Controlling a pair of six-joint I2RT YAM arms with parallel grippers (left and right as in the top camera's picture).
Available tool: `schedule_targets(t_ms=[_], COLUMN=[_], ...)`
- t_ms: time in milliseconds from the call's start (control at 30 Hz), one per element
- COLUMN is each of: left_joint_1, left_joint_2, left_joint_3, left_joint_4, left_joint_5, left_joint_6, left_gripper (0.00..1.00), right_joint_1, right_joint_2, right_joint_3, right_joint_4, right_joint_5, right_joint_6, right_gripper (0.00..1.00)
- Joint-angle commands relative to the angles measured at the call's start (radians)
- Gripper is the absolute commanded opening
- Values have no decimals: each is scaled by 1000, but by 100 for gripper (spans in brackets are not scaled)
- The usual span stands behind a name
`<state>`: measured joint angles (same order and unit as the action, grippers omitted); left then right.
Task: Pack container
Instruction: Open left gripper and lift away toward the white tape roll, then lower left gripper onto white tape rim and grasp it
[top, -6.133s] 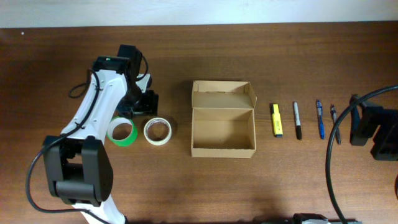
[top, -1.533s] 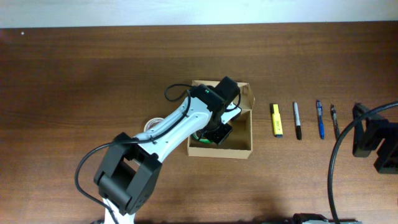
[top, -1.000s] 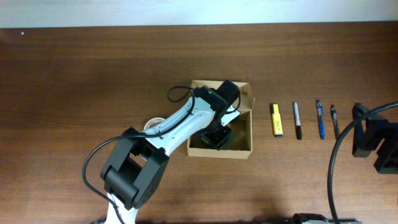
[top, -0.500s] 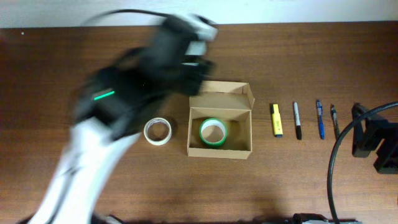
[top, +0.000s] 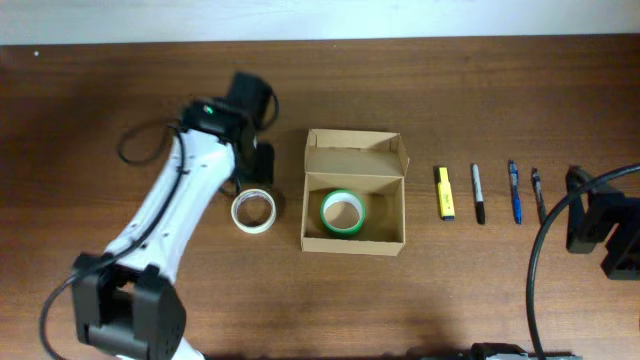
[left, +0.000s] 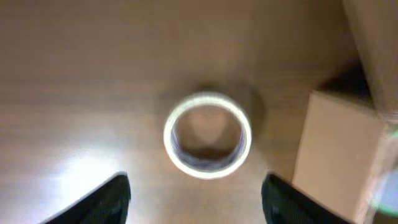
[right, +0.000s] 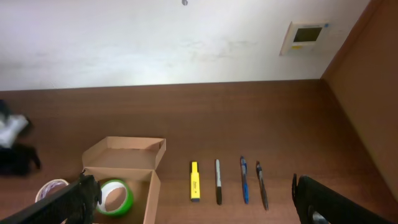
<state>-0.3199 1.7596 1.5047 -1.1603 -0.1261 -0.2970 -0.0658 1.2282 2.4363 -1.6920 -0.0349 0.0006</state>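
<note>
The robot's left gripper needs to close on the white tape roll's side (top: 273, 212) (left: 246, 135) closest to the box and pinch the ring there.
The container (top: 312, 203) is a tan cardboard box, open, with its flap lid standing at the back. A green tape roll (top: 342, 212) lies flat inside it. A white tape roll (top: 253, 211) lies on the table just left of the box. My left gripper (top: 255, 166) hangs above the table just behind the white roll. In the left wrist view the white roll (left: 207, 143) lies ahead of the gripper's (left: 196, 200) part-open, empty fingers, with the box corner (left: 339, 149) to the right. My right gripper (right: 194, 190) is open and empty at the table's right edge (top: 600, 225).
A yellow highlighter (top: 444, 192), a black marker (top: 478, 193), a blue pen (top: 514, 190) and a dark pen (top: 538, 198) lie in a row right of the box. The right wrist view shows the box (right: 124, 168) from afar.
My left gripper let go of the green roll inside the box, pulled out to the left, and now hangs open over the white roll. The right arm has not moved.
</note>
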Motion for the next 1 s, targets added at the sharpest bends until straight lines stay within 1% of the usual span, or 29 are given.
schedule_targets(t_ms=[0,33,200,533,667,967], left_joint_1=[2,2,2,-3,-3,-14], left_joint_2=[-5,-4,-3,-2,-2,2], left_joint_3=[-124,-156,-200,-339,-388,-420], left_joint_4=[57,76,110,225,277,350], left_joint_5=[98,108,139,269,284,283], left_joint_6=[-18,-18,-17,-22,-25,-6], left_gripper=[67,67,67,67,66,64], right_joint_1=[-6,-6,-6,-6,-6,-6], right_joint_2=[-1,-1,-1,-1,-1,-1], right_joint_3=[-3,-3,-3,-3,-3,-3], right_joint_4=[-6,-6,-6,-6,-6,-6], right_joint_5=[-10,-10,-10,-10,-18,-36], right_joint_6=[8,8,8,8,8,8], right_gripper=[99,99,99,99,99,99])
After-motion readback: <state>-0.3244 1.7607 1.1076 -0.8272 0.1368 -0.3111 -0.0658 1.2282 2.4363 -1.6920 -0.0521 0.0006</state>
